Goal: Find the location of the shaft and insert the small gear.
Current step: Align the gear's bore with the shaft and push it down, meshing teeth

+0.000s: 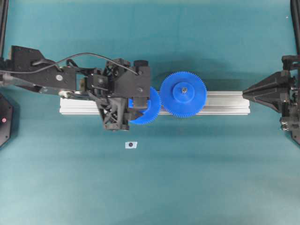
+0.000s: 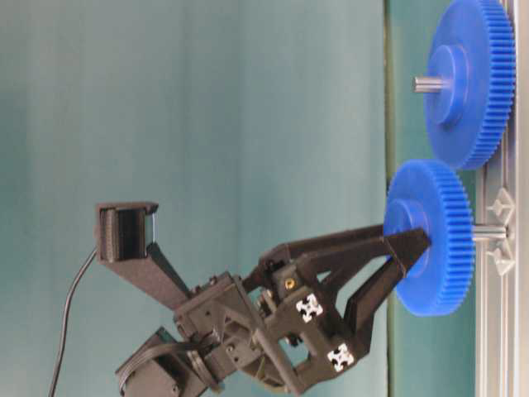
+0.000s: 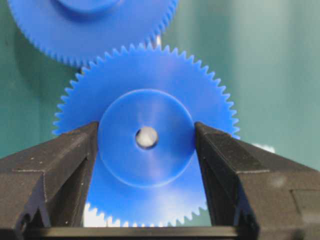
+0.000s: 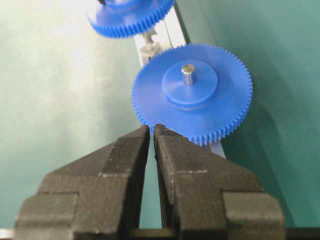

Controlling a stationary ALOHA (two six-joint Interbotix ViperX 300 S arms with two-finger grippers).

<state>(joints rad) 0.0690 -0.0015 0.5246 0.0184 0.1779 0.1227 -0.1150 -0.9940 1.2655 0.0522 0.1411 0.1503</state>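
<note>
My left gripper will release the small gear on the shaft over the silver bar [image 1: 146,105], against the larger blue gear.
My left gripper [image 1: 139,109] is shut on the raised hub of the small gear [image 1: 150,111], its fingers [image 3: 75,150] pressing the hub from both sides. In the table-level view the small gear [image 2: 442,240] sits on the shaft [image 2: 489,233], which shows as a thin grey pin between the gear and the rail. The hub's centre hole [image 3: 146,137] shows pale grey inside. The small gear's teeth still lie higher than those of the larger blue gear [image 1: 183,93]. My right gripper [image 1: 244,92] is shut and empty, off the rail's right end.
Both gears sit over a silver aluminium rail [image 1: 225,104] lying across the table. The larger gear [image 4: 192,92] has its own metal pin [image 4: 188,74] at the centre. A small silver piece with a dark hole [image 1: 131,145] lies on the green table in front of the rail.
</note>
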